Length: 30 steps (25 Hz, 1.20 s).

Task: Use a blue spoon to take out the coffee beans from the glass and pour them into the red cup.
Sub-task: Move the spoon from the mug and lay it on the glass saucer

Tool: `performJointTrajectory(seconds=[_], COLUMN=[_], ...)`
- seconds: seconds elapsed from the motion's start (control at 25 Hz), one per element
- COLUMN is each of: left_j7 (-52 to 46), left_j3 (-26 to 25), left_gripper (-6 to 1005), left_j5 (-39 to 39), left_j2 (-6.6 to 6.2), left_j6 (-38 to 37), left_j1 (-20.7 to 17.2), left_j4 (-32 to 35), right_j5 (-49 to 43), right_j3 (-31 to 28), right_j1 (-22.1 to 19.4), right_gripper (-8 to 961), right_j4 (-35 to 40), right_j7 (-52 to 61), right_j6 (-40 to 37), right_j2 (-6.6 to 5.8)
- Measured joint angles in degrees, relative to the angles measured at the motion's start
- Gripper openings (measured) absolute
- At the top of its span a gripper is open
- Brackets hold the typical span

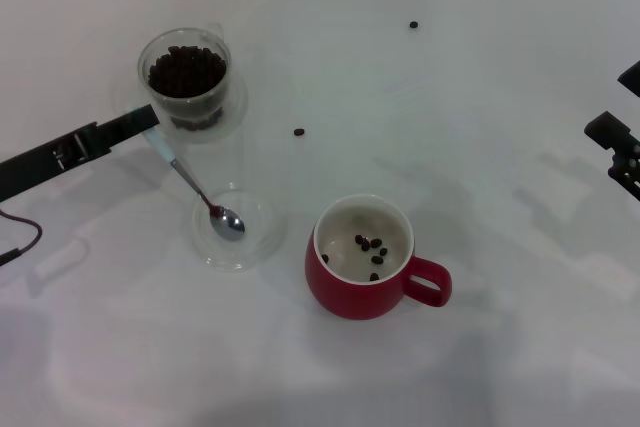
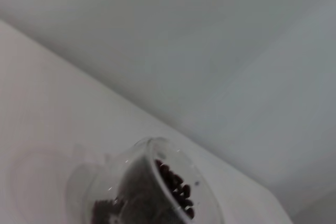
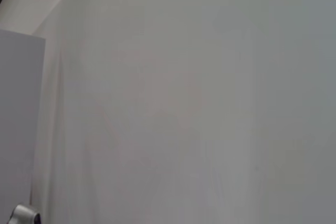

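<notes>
My left gripper has the blue spoon. It will let it go across the clear dish's rim [image 1: 215, 198] on the side that faces the glass.
The glass [image 1: 186, 75] stands at the back left, filled with coffee beans [image 1: 186, 69]. It also shows in the left wrist view [image 2: 152, 192]. My left gripper [image 1: 146, 124] sits just in front of the glass and is shut on the pale handle of the spoon [image 1: 192, 183]. The spoon slants down, and its silver bowl rests in a flat clear dish [image 1: 252, 247]. The red cup [image 1: 364, 259] stands right of the dish, handle to the right, with several beans [image 1: 370, 246] inside. My right gripper [image 1: 606, 102] is parked at the right edge, open and empty.
One loose bean [image 1: 299, 132] lies between the glass and the red cup. Another loose bean [image 1: 413, 25] lies at the back. The white table [image 1: 480, 347] holds nothing else in view. The right wrist view shows only pale surfaces.
</notes>
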State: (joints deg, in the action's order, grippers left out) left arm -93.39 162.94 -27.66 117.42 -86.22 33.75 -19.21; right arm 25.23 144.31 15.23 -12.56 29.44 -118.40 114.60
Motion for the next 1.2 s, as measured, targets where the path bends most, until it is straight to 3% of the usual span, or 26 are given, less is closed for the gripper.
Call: performJointTrajectory(seconds=[0.28, 0.8, 1.2], left_j7=[-0.35, -0.41, 0.41], left_j3=[0.00, 0.01, -0.12], left_gripper=[123, 131, 386], left_j5=[1.94, 2.85, 1.82], left_j2=[0.75, 0.79, 0.63], left_j6=[3.44, 5.30, 7.07], left_j1=[0.65, 0.26, -1.25], left_j4=[1.17, 4.61, 4.31], right_j5=[0.00, 0.01, 0.60], right_j3=[0.00, 0.00, 0.00], right_j1=[-0.02, 0.34, 0.50], right_gripper=[588, 588, 587], right_j4=[0.20, 0.19, 0.08], right_j7=[0.04, 0.08, -0.23], right_j6=[-0.05, 0.82, 2.12], right_j2=[0.00, 0.00, 0.00])
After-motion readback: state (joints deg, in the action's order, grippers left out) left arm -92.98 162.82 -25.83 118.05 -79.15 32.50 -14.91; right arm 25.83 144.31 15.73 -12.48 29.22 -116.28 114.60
